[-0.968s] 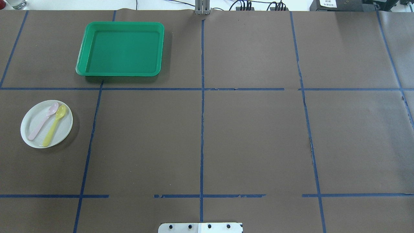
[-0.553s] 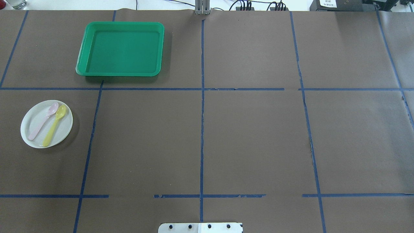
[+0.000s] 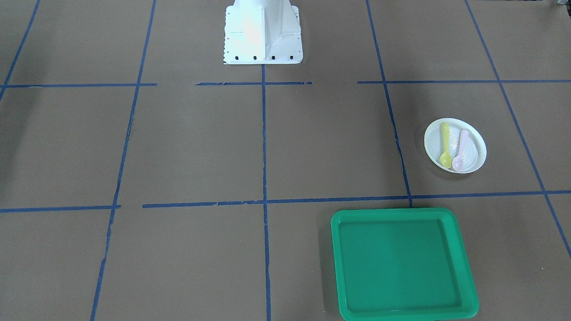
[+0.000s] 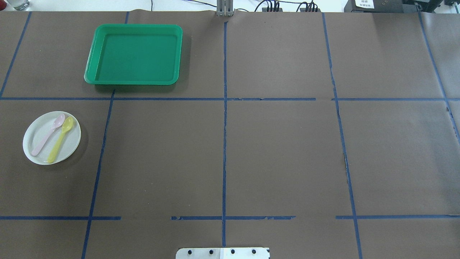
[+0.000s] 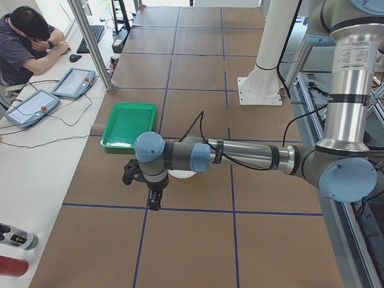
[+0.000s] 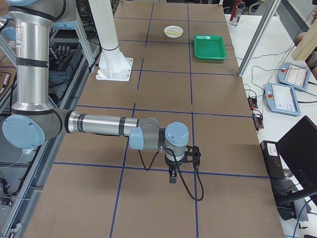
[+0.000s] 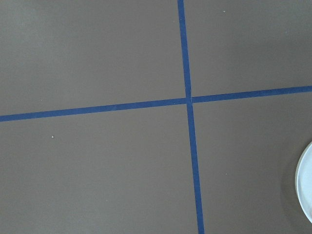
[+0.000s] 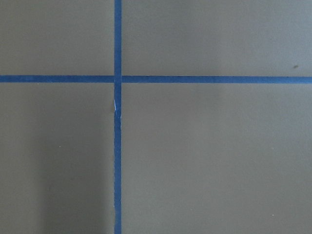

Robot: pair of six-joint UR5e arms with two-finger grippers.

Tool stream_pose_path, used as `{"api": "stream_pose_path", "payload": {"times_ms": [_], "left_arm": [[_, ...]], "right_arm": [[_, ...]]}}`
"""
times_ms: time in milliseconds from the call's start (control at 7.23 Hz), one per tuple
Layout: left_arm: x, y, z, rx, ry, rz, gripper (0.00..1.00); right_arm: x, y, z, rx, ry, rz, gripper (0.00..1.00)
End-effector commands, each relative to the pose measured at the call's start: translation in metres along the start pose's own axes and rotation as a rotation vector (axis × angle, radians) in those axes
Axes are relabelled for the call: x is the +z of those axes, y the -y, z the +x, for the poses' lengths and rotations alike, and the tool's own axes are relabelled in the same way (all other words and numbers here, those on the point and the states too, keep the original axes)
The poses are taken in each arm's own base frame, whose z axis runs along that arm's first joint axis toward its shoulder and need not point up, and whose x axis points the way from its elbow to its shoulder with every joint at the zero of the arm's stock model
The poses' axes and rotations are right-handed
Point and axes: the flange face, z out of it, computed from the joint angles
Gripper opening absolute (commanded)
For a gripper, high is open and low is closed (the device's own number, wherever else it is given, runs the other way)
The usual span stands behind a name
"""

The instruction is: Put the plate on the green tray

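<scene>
My left gripper will grasp the rim of the small white plate [image 3: 485, 151] [image 7: 297, 183], on the side by the pink spoon, away from the yellow spoon.
The small white plate [image 4: 72, 142] sits at the table's left side with a pink spoon [image 4: 46, 138] and a yellow spoon [image 4: 61, 138] lying on it. It also shows in the front-facing view [image 3: 476, 149]. The green tray [image 4: 136, 54] lies beyond it, empty, and shows in the front-facing view [image 3: 401, 263]. My left gripper [image 5: 155, 201] hangs above the table beside the plate [image 5: 180, 174], whose edge [image 7: 306, 187] shows in the left wrist view. My right gripper [image 6: 172, 178] hangs over bare table far from both. I cannot tell whether either gripper is open or shut.
Blue tape lines [image 4: 224, 144] divide the brown table into squares. The robot's white base [image 3: 263, 31] stands at the near middle. A seated person [image 5: 24, 36] and control tablets [image 5: 72, 81] are beyond the table's far edge.
</scene>
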Motion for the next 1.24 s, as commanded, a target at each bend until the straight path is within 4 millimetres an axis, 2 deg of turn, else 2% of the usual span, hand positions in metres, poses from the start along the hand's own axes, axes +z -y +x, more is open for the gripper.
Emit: {"api": "stream_pose_path", "payload": {"times_ms": [0, 138, 277, 553, 830, 1106], "left_arm": [[0.012, 0.014, 0.078, -0.044, -0.015, -0.020, 1.00], [0.035, 0.017, 0.103, -0.059, -0.020, -0.044, 1.00], [0.055, 0.019, 0.109, -0.052, -0.035, -0.007, 1.00], [0.113, 0.018, 0.129, -0.082, -0.062, -0.010, 1.00], [0.150, 0.012, 0.115, -0.079, -0.080, 0.004, 1.00], [0.173, 0.008, 0.131, -0.096, -0.049, 0.001, 1.00]], "right_arm": [[0.000, 0.000, 0.000, 0.000, 0.000, 0.000, 1.00], [0.001, 0.000, 0.001, 0.001, 0.000, -0.002, 1.00], [0.000, 0.000, 0.000, -0.001, 0.000, 0.001, 1.00], [0.001, 0.000, 0.001, 0.001, 0.000, -0.002, 1.00], [0.001, 0.000, 0.001, 0.001, 0.000, -0.002, 1.00], [0.001, 0.000, 0.001, 0.001, 0.000, -0.002, 1.00]]}}
